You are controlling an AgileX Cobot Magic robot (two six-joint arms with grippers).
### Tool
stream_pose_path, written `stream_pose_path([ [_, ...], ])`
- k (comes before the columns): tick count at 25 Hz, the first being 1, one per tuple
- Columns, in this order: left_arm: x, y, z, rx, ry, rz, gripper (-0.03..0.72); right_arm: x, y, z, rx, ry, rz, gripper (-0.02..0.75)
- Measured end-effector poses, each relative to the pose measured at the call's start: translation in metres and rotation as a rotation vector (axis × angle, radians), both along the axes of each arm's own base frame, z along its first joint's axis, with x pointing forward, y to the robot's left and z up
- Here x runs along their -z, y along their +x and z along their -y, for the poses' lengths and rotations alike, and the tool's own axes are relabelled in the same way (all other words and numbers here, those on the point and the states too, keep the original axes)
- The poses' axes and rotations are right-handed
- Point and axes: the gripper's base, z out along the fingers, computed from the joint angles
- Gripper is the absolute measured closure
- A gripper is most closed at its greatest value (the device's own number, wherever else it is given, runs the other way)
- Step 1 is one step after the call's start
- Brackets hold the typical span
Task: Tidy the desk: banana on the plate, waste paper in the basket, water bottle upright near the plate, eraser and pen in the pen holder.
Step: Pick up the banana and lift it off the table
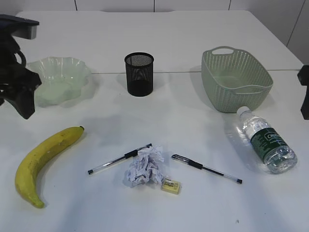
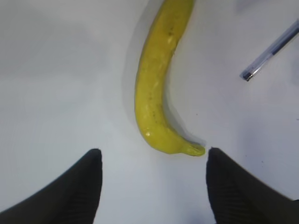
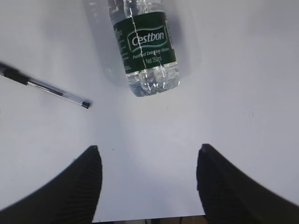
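Note:
Next, the left gripper goes past the banana's near end to the banana's middle (image 1: 45,151) (image 2: 157,58) and closes there, so both ends of the banana stick out.
The banana (image 1: 43,162) lies on the desk (image 1: 193,121) at the front left; in the left wrist view (image 2: 156,84) its tip lies just ahead of my open, empty left gripper (image 2: 153,156). That gripper (image 1: 21,99) hangs at the left edge, in front of the plate (image 1: 72,65). The water bottle (image 1: 265,140) lies on its side at the right. My right gripper (image 3: 148,146) is open and empty, a little short of the bottle's base (image 3: 145,51). The waste paper (image 1: 144,166) sits front centre, with the eraser (image 1: 170,185) beside it and a pen (image 1: 119,158) on its left. The pen holder (image 1: 139,73) and basket (image 1: 236,79) stand behind.
A second pen (image 1: 206,168) lies right of the paper ball, and its tip shows in the right wrist view (image 3: 46,86). The right arm (image 1: 305,96) shows only at the right edge. The desk's seam runs behind the pen holder.

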Motion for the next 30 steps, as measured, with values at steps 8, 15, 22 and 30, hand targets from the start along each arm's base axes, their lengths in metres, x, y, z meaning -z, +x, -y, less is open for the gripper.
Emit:
stream_pose_path([
  [8, 0.045, 0.019, 0.007, 0.053, 0.027, -0.132, 0.199, 0.009, 0.006, 0.0, -0.013, -0.003, -0.026, 0.255],
  [15, 0.081, 0.032, 0.01, 0.074, 0.054, -0.204, 0.199, 0.009, 0.006, 0.0, -0.02, -0.005, -0.026, 0.255],
  [22, 0.107, 0.041, 0.01, 0.087, 0.087, -0.24, 0.199, 0.009, 0.006, 0.0, -0.03, -0.007, -0.026, 0.255],
  [30, 0.129, 0.047, 0.011, 0.099, 0.096, -0.254, 0.2, 0.011, 0.007, 0.001, -0.037, -0.025, -0.032, 0.255],
])
